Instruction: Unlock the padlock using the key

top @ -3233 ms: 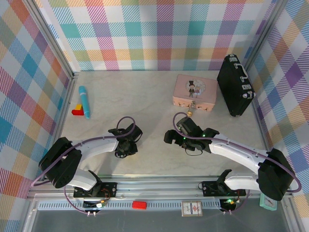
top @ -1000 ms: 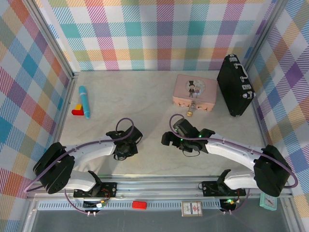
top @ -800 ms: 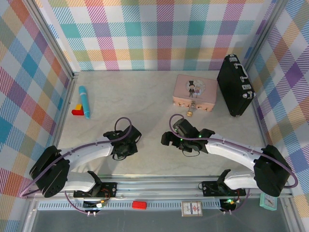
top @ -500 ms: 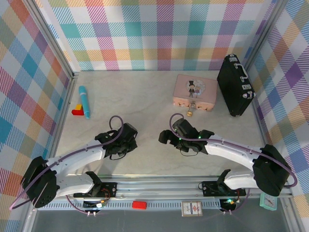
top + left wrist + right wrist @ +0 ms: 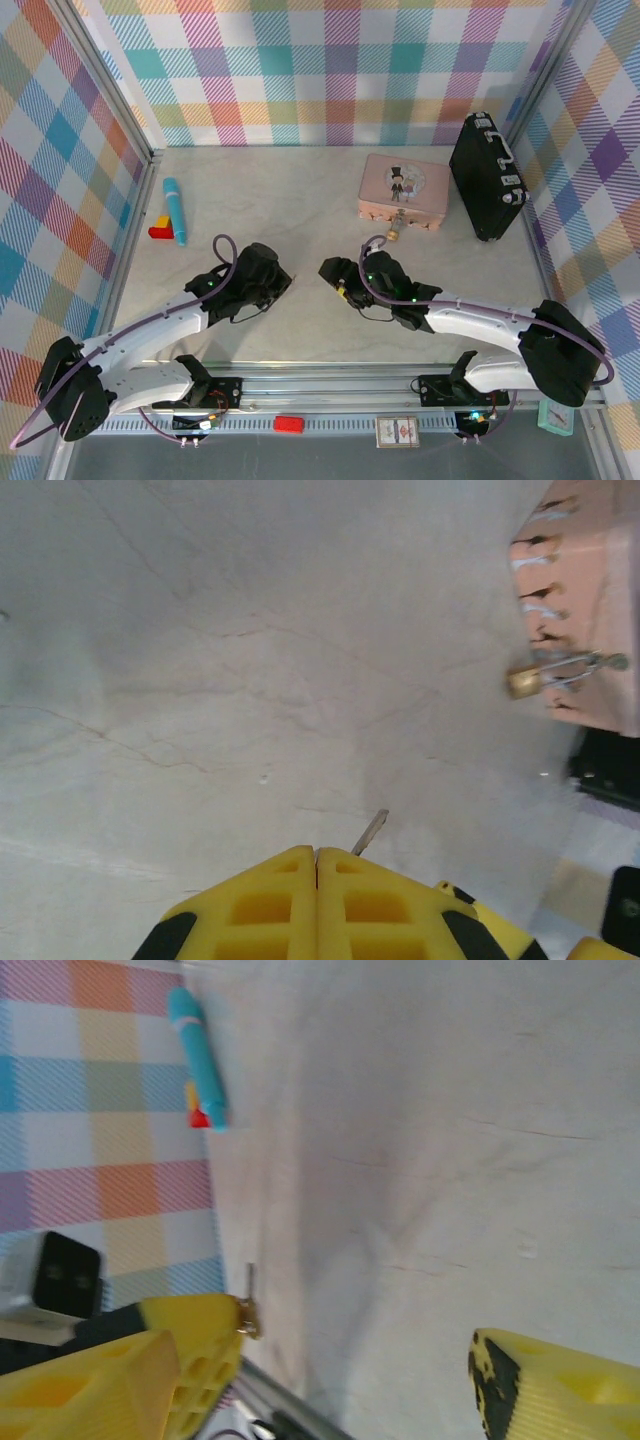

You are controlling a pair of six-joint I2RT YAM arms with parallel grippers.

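Observation:
I hold the key by its ring in my left gripper, so next I lift the key with it until it hangs and take its head [image 5: 247, 1306] with my right gripper.
The small brass padlock [image 5: 393, 235] [image 5: 523, 680] hangs at the front clasp of the pink tin [image 5: 404, 190] [image 5: 590, 590]. My left gripper [image 5: 283, 281] [image 5: 316, 852] is shut on the key [image 5: 370, 832], whose thin metal tip pokes out beyond the yellow fingertips, above the bare table. The right wrist view shows that key [image 5: 248, 1300] at the edge of the left gripper's yellow fingers [image 5: 195, 1345]. My right gripper [image 5: 335, 276] [image 5: 320, 1380] faces the left one across a short gap, open with nothing between its fingers.
A black case [image 5: 487, 175] stands upright to the right of the tin. A teal pen [image 5: 175, 210] [image 5: 197, 1055] and small red and yellow blocks [image 5: 160, 228] lie near the left wall. Checked walls enclose the table on three sides.
My left arm stretched forward and turned its gripper rightward, still holding the key. My right gripper swung left to face it, and its jaws narrowed somewhat.

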